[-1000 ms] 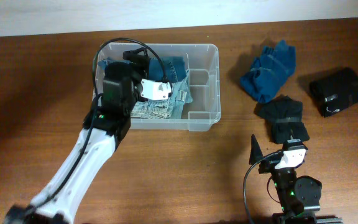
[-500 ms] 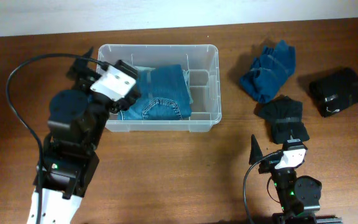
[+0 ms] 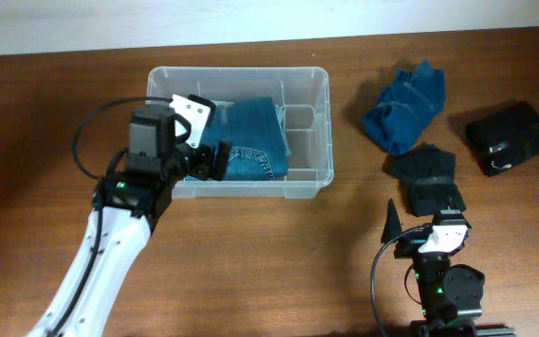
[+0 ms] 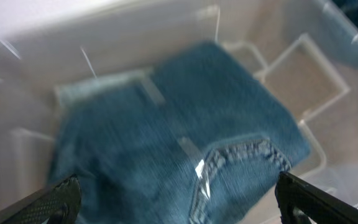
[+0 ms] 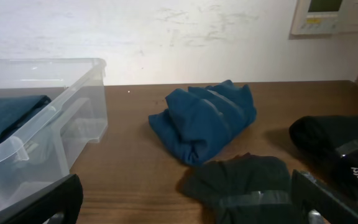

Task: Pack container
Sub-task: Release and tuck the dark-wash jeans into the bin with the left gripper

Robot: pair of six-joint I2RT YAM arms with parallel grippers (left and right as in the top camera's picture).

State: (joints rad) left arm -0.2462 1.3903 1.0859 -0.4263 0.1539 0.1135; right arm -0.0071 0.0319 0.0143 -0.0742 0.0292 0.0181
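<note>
The middle of the blue garment (image 3: 413, 107) (image 5: 207, 122), the piece closest to the clear plastic container, is the next place my right gripper will go to and close on.
The clear plastic container (image 3: 241, 71) stands at the back middle of the wooden table, with folded blue jeans (image 3: 251, 150) lying inside. My left gripper (image 3: 206, 136) hovers over the tub's left part, open and holding nothing. In the left wrist view the jeans (image 4: 166, 143) fill the space below the left gripper (image 4: 179, 202), inside the container (image 4: 303, 81) walls. My right gripper (image 3: 419, 225) rests open near the front right edge. In the right wrist view the right gripper (image 5: 188, 199) faces the container (image 5: 48, 124) and loose clothes.
To the right of the tub lie a blue garment (image 3: 403, 105) (image 5: 205, 121), a black folded piece bound with tape (image 3: 429, 178) (image 5: 247, 186) and a black bundle (image 3: 511, 138) (image 5: 340, 149). A wall panel (image 5: 331, 15) hangs behind the table.
My left arm pulled out of the tub toward the left, then swung back over its left part, jaws open throughout. The jeans inside are now folded over. The right arm has moved slightly to the right.
</note>
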